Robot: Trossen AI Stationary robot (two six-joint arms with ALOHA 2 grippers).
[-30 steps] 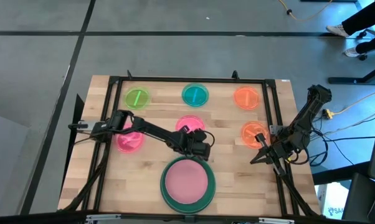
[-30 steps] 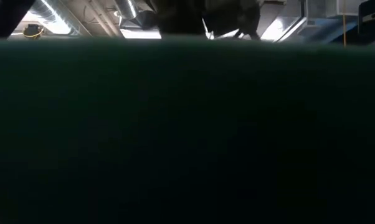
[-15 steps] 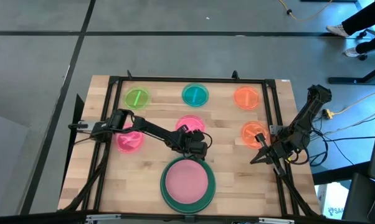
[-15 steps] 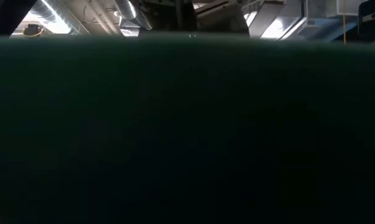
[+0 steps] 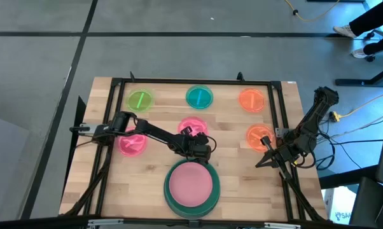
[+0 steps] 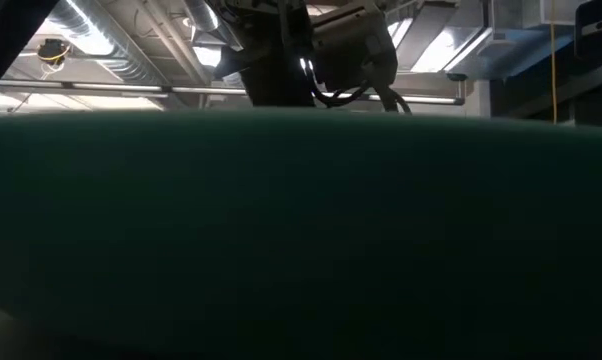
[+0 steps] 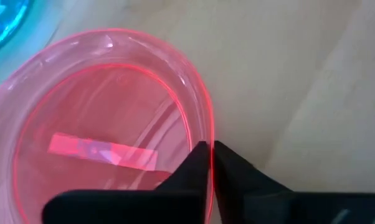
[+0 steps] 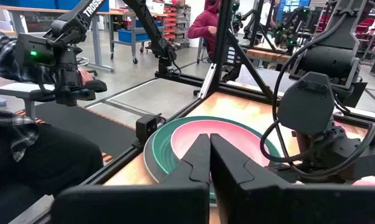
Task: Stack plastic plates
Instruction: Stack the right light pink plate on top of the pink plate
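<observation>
Next, my left gripper sets the small pink plate, still at the table's middle, down and lets go of it in the middle of the large pink plate (image 5: 193, 180).
A small translucent pink plate (image 5: 191, 126) (image 7: 106, 124) lies at the table's middle, and my left gripper (image 5: 201, 145) (image 7: 211, 148) is shut on its near right rim. Just nearer sits a large pink plate (image 5: 191, 184) inside a dark green one (image 5: 168, 193). Lime green (image 5: 139, 100), teal (image 5: 199, 97), two orange (image 5: 251, 99) (image 5: 258, 135) and another pink plate (image 5: 132, 144) lie flat around them. My right gripper (image 5: 263, 162) (image 8: 209, 140) waits shut at the right edge, holding nothing. My left gripper pinches the small pink plate's rim (image 7: 207, 132) at the near right side, one finger (image 7: 194, 167) inside the plate and one (image 7: 236, 167) outside. The fingers slant down from the near right. Whether the plate is lifted off the wood, I cannot tell.
The dark green plate's wall (image 6: 301, 230) fills most of the low view, with my left arm (image 6: 311, 50) above it. A black frame (image 5: 191, 81) runs round the table. Cables hang off the right edge (image 5: 325, 152). A person (image 8: 25, 143) sits beyond the far right.
My left gripper has shifted a little toward the small pink plate and has shut on its rim. My right arm has kept still.
</observation>
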